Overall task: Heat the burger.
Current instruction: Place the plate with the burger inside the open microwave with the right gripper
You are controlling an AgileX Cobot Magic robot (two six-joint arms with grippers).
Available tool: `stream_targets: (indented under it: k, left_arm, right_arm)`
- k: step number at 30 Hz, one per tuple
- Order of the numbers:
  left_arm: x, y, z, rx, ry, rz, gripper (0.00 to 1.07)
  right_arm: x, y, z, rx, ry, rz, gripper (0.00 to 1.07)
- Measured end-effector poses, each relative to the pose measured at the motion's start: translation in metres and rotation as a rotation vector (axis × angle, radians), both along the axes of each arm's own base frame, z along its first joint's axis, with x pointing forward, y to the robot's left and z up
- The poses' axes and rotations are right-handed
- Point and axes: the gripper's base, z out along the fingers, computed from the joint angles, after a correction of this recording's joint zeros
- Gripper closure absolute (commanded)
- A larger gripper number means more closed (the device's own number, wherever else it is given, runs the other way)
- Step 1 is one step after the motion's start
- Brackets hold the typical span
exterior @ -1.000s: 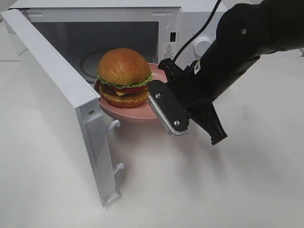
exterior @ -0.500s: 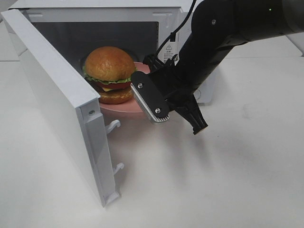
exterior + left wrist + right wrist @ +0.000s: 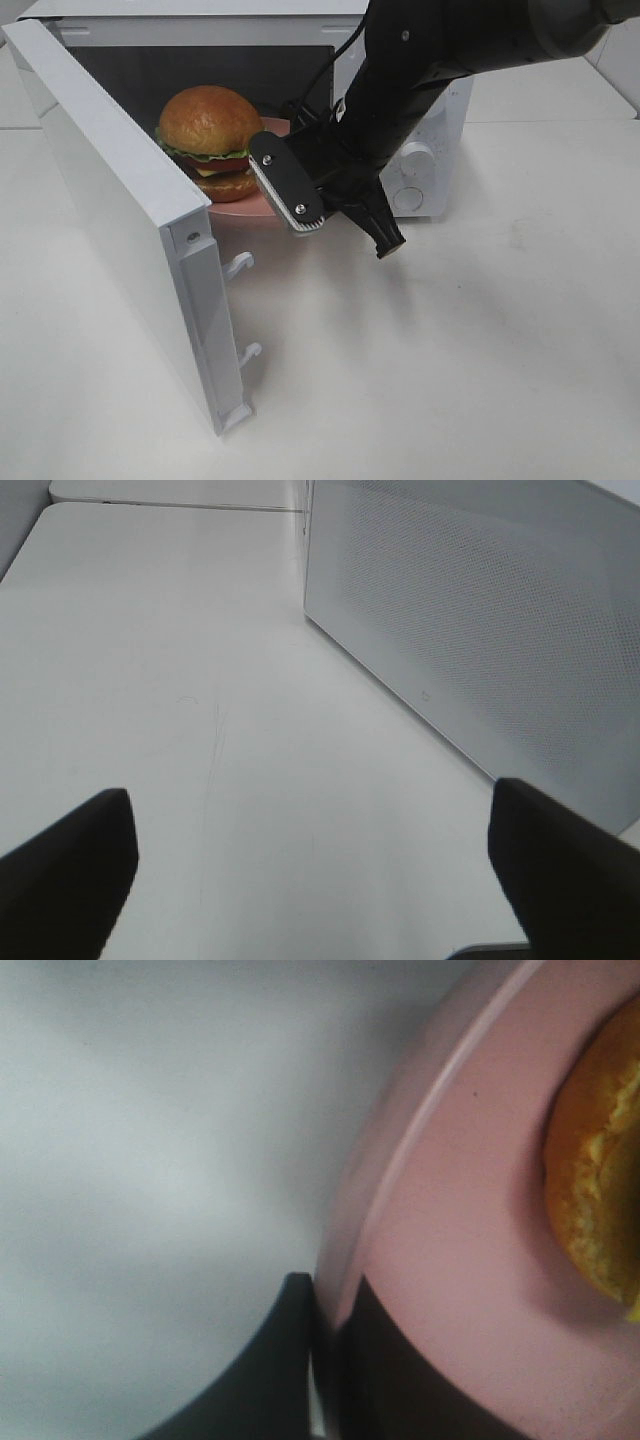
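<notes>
The pink plate, burger and all, will be let go by my right gripper on the bottom inside the open white microwave (image 3: 212, 137).
The burger (image 3: 210, 130), with its golden bun, lettuce and dark patty, sits on a pink plate (image 3: 255, 206) at the mouth of the open white microwave (image 3: 200, 22). My right gripper (image 3: 280, 195) is shut on the plate's right rim. The right wrist view shows the right gripper (image 3: 325, 1360) pinching the plate's rim (image 3: 450, 1240), with the burger's bun (image 3: 600, 1190) at the edge. My left gripper (image 3: 315, 875) is open over bare table, holding nothing.
The microwave's door (image 3: 120, 190) swings out to the front left, latch hooks facing the burger. Its control knobs (image 3: 415, 160) lie behind the right arm. In the left wrist view a white perforated microwave panel (image 3: 480, 620) stands close by.
My right gripper has carried the plate and burger leftward and back, from in front of the microwave into its opening. The left gripper has not moved.
</notes>
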Motion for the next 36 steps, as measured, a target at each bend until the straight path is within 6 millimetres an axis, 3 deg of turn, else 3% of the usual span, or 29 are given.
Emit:
stream_targets:
  k: [36]
  left_arm:
    - [0.0, 0.0, 0.0, 0.0, 0.0, 0.0, 0.2]
  right_arm:
    - [0.071, 0.038, -0.008, 0.018, -0.07, -0.131, 1.07]
